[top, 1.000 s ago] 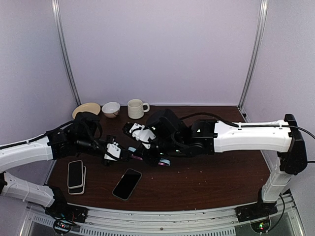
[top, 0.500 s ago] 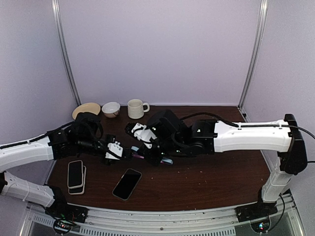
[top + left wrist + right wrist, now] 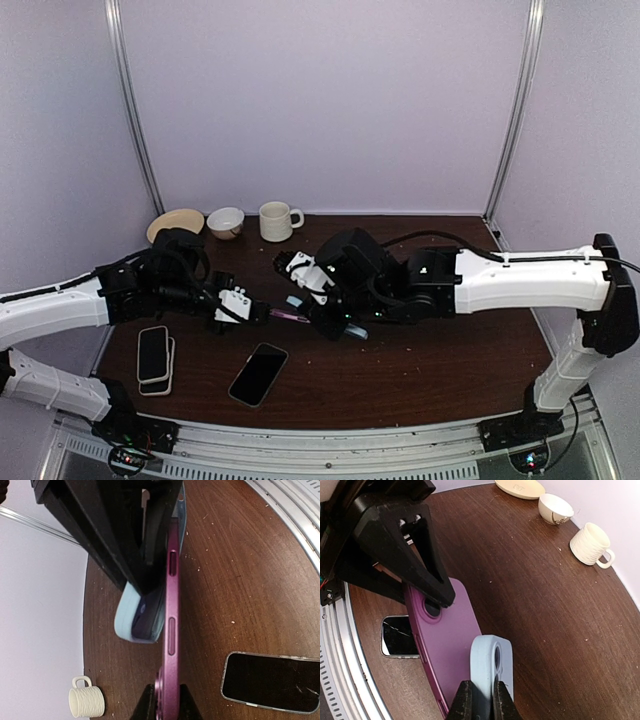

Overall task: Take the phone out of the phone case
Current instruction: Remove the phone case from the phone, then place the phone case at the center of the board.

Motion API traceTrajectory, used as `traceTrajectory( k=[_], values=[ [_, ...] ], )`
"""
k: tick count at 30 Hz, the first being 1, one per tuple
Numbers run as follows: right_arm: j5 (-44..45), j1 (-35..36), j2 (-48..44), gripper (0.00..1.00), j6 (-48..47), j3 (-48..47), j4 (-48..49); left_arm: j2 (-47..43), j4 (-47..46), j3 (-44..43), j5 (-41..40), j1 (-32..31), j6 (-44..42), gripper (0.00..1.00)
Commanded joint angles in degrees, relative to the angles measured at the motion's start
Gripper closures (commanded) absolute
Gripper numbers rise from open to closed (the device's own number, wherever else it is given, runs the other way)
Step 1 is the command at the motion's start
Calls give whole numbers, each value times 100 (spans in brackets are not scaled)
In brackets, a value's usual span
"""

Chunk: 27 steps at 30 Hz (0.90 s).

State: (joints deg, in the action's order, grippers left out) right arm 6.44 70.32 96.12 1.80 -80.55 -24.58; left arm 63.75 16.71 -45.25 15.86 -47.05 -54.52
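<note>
The light blue phone case will go down on the bare brown table (image 3: 401, 284) under the black wrist behind my right gripper.
A magenta phone hangs edge-on above the table, and my left gripper (image 3: 166, 692) is shut on its camera end. The same magenta phone (image 3: 447, 640) shows its flat back and camera hole in the right wrist view. Beside it, my right gripper (image 3: 481, 692) is shut on a light blue case (image 3: 487, 662). The blue case (image 3: 125, 622) is empty. From above, the left gripper (image 3: 262, 313) and right gripper (image 3: 322, 316) meet mid-table, with the magenta phone (image 3: 290, 316) between them. The magenta phone and the blue case lie side by side; I cannot tell whether they touch.
A bare black phone (image 3: 258, 373) lies face up near the front edge, under the grippers. Two stacked phones (image 3: 153, 358) rest at the front left. A ribbed mug (image 3: 277, 221), a bowl (image 3: 225, 221) and a plate (image 3: 176, 222) stand along the back left.
My right arm has drawn to the right with the light blue case, away from the left gripper. The left arm has held still with the magenta phone.
</note>
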Motion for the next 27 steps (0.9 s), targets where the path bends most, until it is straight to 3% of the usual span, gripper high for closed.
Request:
traceTrajectory(
  k=[1, 8, 14, 20, 27],
  values=[
    [310, -3, -506, 100, 178, 308, -257, -91, -706, -94, -318, 38, -72, 100],
    [735, -206, -1141, 100, 303, 829, -526, -224, -723, 0, -580, 38, -195, 100],
    [685, -840, -1665, 100, 615, 1372, -243, -321, -731, 46, -665, 38, -271, 100],
    [182, -1862, -1806, 100, 1276, 1660, 218, -387, -731, 102, -542, 42, -296, 100],
    [-1001, -3055, -1401, 100, 2115, 1823, 978, -411, -718, 121, -421, 38, -313, 100]
  ],
)
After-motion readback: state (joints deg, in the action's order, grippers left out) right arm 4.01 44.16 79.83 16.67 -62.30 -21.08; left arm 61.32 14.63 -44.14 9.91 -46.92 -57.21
